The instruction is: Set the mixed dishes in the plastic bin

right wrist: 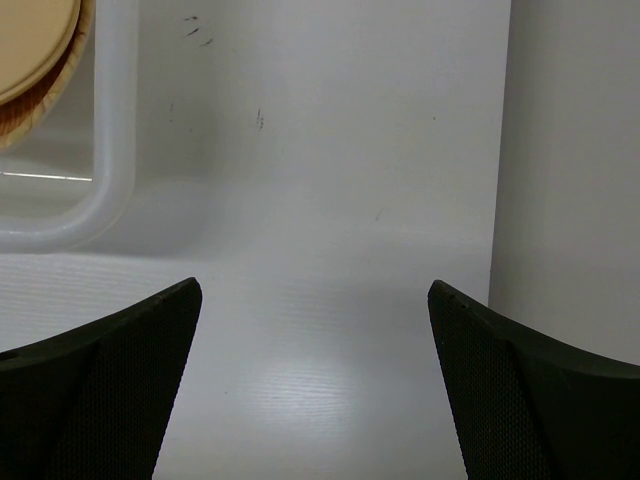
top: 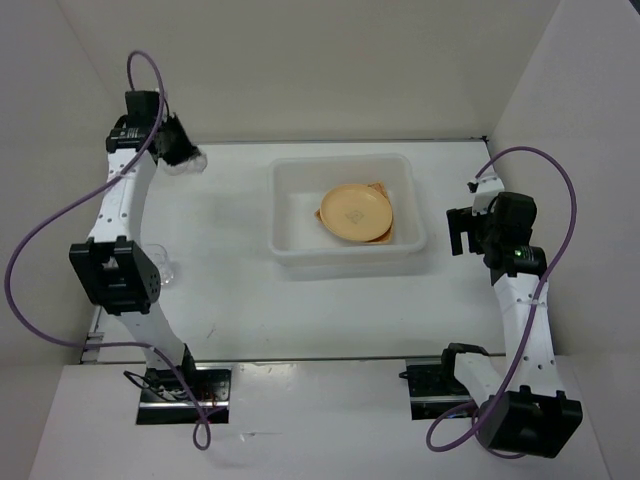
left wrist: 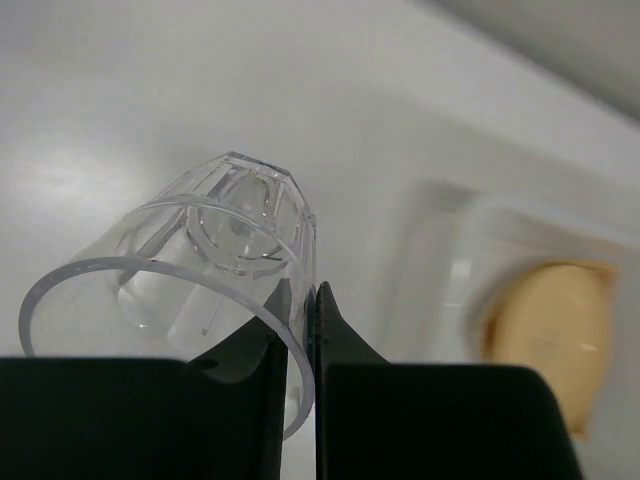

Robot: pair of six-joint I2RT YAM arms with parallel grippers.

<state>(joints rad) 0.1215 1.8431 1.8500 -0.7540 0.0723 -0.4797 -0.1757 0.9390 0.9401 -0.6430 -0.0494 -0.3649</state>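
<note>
Next, my left gripper lets go of the clear cup on the bottom of the bin, beside the yellow-orange plate (top: 301, 210) (left wrist: 484, 285), on this gripper's side.
A clear glass cup (left wrist: 200, 250) is held tilted above the table at the far left, its mouth toward the left wrist camera. My left gripper (left wrist: 305, 300) is shut on the cup's wall, one finger inside the rim and one outside; from above, this gripper (top: 185, 155) sits at the back left. A second clear cup (top: 165, 269) stands beside the left arm's elbow. The plastic bin (top: 290, 170) holds a yellow-orange plate (top: 355, 212) stacked on a tan plate (top: 384, 236). My right gripper (top: 458, 232) hangs open and holds nothing, just right of the bin.
White walls enclose the table at the left, back and right. The right wrist view shows the bin's corner (right wrist: 110, 150) at left and the side wall (right wrist: 570, 180) close on the right. Purple cables loop off both arms.
</note>
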